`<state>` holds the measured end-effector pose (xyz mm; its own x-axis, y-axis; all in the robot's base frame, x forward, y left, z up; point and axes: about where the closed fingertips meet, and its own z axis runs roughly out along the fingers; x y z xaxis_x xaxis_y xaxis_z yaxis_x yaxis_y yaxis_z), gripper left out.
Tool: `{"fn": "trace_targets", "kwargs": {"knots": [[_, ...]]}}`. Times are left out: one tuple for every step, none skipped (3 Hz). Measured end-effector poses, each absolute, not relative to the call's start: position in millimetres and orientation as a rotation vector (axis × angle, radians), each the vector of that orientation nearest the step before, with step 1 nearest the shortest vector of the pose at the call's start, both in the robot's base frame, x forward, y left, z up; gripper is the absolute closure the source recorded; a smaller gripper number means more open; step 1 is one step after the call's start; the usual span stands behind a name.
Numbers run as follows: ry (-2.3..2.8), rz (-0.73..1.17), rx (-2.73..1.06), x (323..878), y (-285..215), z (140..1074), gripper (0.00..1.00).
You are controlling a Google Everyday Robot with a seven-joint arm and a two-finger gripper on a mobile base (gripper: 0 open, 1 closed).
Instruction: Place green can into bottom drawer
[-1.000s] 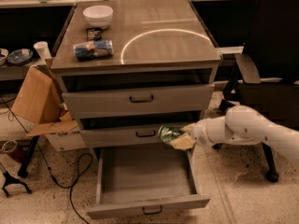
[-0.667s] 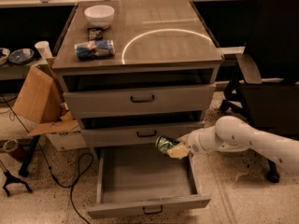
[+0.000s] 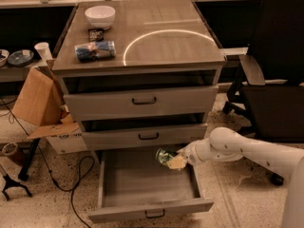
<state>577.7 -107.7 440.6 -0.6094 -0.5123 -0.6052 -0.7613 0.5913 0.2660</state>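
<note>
The robot's gripper will release the green can close to the middle of the bottom drawer's grey bottom (image 3: 160, 182), lined up with its handle.
The bottom drawer (image 3: 147, 212) is pulled open below two shallower grey drawers, its grey inside bare. My gripper (image 3: 175, 161) reaches in from the right on a white arm and is shut on the green can (image 3: 164, 156). The can lies on its side, its silvery end pointing left, held just above the drawer's right rear part, under the middle drawer's front.
On the cabinet top (image 3: 161, 42) stand a white bowl (image 3: 100, 16), a blue-wrapped packet (image 3: 95, 50) and a small dark item (image 3: 95, 33). A cardboard box (image 3: 39, 103) and cables lie on the floor at left. A black chair (image 3: 273, 80) stands at right.
My gripper has moved down with the green can, from beside the middle drawer front to over the open bottom drawer.
</note>
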Motion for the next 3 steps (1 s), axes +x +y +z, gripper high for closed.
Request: {"fn": "trace_targets", "kwargs": {"knots": [[2.372, 0.750, -1.003, 576, -101, 422, 1.00], [2.411, 0.811, -0.925, 581, -108, 384, 1.00], [2.432, 0.883, -0.852, 586, -111, 337, 1.00]]}}
